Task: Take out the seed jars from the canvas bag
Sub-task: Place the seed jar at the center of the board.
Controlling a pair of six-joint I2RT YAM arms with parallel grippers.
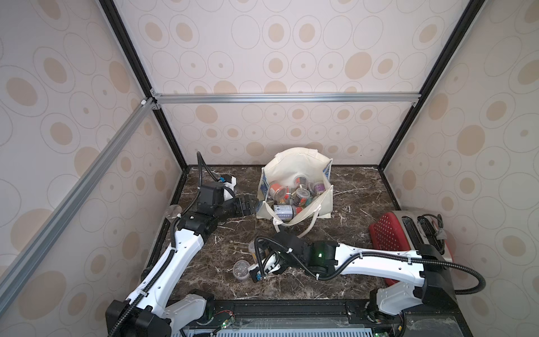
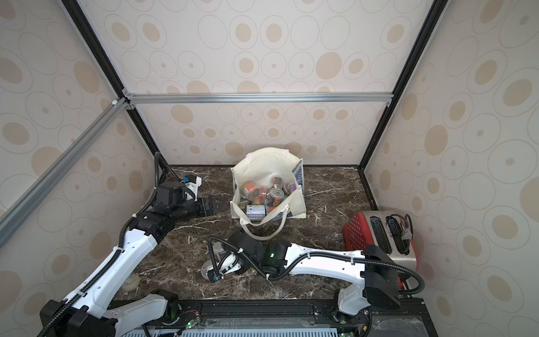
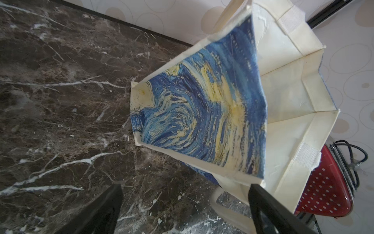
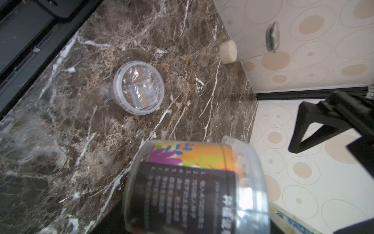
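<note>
Next, my right gripper lets go of the seed jar on the table (image 1: pixel 266 273) (image 4: pixel 99 144) close beside the standing seed jar, on the toaster's side.
The canvas bag (image 1: pixel 291 166) (image 2: pixel 262 166) stands open at the back middle of the table in both top views, with several seed jars (image 1: pixel 302 194) (image 2: pixel 275 194) inside. Its blue-and-yellow printed side (image 3: pixel 202 113) fills the left wrist view. My left gripper (image 1: pixel 250 205) (image 3: pixel 186 188) is open and empty just left of the bag, near its lower corner. In front of the bag, my right gripper (image 1: pixel 259 255) is shut on a seed jar (image 4: pixel 194 182) with an orange, purple and black label, held tilted above the table. Another seed jar (image 1: pixel 241 270) (image 2: pixel 207 268) (image 4: pixel 138 88) stands on the table beside it.
A red toaster (image 1: pixel 388 233) (image 2: pixel 361 230) with a black cord sits at the right edge. A tall clear cylinder with beige grains (image 4: pixel 228 51) stands against the left wall. The bag's white strap (image 1: pixel 294 230) droops onto the table towards my right arm.
</note>
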